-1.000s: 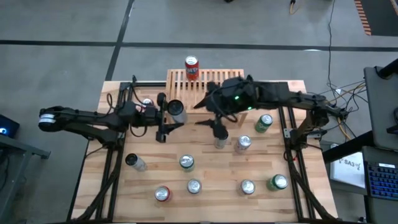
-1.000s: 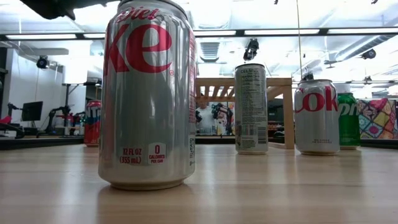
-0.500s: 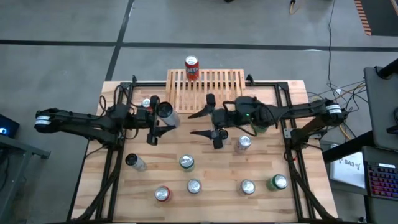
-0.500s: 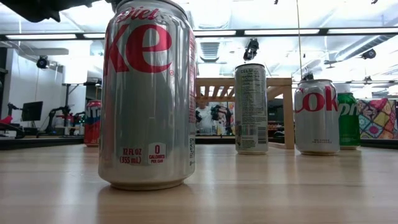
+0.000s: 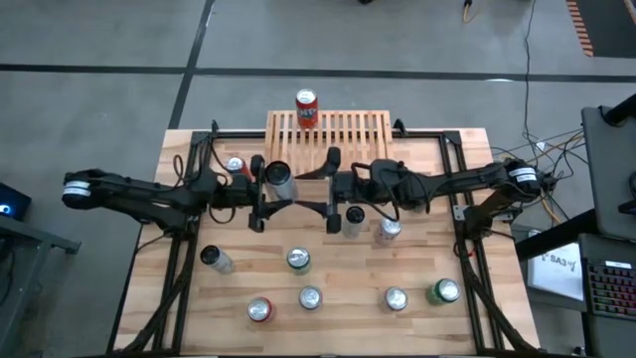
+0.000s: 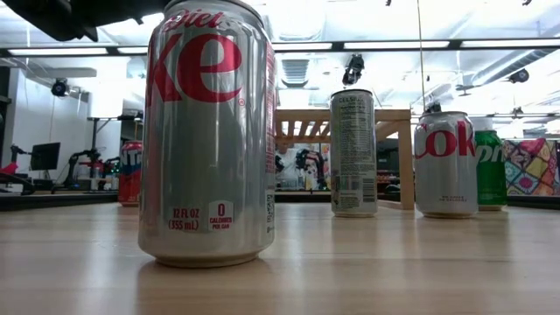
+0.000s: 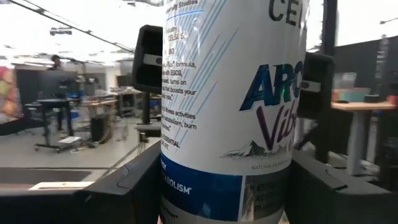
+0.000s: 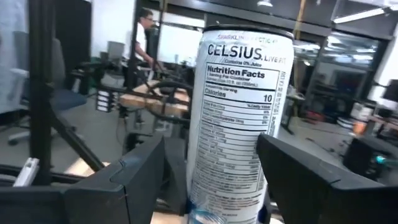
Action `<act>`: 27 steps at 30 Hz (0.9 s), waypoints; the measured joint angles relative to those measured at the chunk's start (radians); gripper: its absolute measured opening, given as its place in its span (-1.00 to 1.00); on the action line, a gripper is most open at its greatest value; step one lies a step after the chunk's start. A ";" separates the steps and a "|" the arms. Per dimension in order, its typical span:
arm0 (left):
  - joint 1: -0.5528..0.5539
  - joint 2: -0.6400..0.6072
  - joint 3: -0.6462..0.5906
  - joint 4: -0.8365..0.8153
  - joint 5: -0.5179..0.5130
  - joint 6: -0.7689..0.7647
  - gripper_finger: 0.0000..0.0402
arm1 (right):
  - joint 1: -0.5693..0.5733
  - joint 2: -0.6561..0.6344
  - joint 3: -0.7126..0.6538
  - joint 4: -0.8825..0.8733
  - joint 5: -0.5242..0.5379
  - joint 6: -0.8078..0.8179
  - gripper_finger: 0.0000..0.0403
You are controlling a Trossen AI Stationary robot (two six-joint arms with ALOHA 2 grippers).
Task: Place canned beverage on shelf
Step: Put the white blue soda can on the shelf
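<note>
Next, my left gripper lets go of the tall white Celsius can between the fingers of my right gripper [image 5: 302, 173], near the shelf.
My left gripper [image 5: 276, 189] is shut on a tall white Celsius can [image 5: 280, 179] left of the table's middle. The can fills the left wrist view [image 7: 230, 112]. My right gripper [image 5: 320, 191] is open at mid-table and points toward the table's left. That same can stands ahead between its fingers in the right wrist view [image 8: 239, 118], untouched. The light-wood slatted shelf [image 5: 343, 131] stands at the far edge, with a red can [image 5: 306, 107] on its far edge. A second Celsius can [image 5: 355, 220] stands on the table beside my right gripper. My left gripper pinches the can's side wall [image 7: 171, 74] between its two fingers [image 7: 149, 59], about mid-height. The fingers come level from the table's left, one on each side of the can. The can stands upright in the hold, lifted well clear of the table.
Several cans stand on the near half of the table, among them silver ones [image 5: 298, 260] [image 5: 389, 229], a green one [image 5: 444, 290] and a dark one [image 5: 212, 258]. A big Diet Coke can [image 6: 210, 131] blocks much of the low view. A small can [image 5: 236, 165] stands by the left arm.
My right arm has drawn back from over the shelf. Its gripper has turned level, pointing toward the table's left, and has neared the held can. My left gripper swung the can a little toward the left edge and back again.
</note>
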 joint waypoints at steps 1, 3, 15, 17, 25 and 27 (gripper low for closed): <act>0.000 0.001 0.000 0.000 -0.012 0.002 0.15 | 0.000 0.001 0.005 -0.007 0.004 0.000 0.22; 0.000 0.017 0.000 0.024 -0.036 0.013 0.15 | 0.000 0.005 0.012 0.000 0.019 -0.002 0.21; 0.000 0.070 0.003 0.072 -0.134 0.051 0.15 | -0.002 0.008 0.011 -0.018 0.146 -0.044 0.31; 0.002 0.086 0.003 0.088 -0.134 0.052 0.15 | -0.005 0.008 0.012 -0.023 0.160 -0.048 0.33; 0.000 0.162 0.003 0.163 -0.120 0.054 0.15 | -0.005 0.010 0.015 -0.029 0.155 -0.041 0.39; 0.000 0.187 0.015 0.182 -0.124 0.050 0.15 | -0.005 0.015 0.015 -0.031 0.163 -0.038 0.40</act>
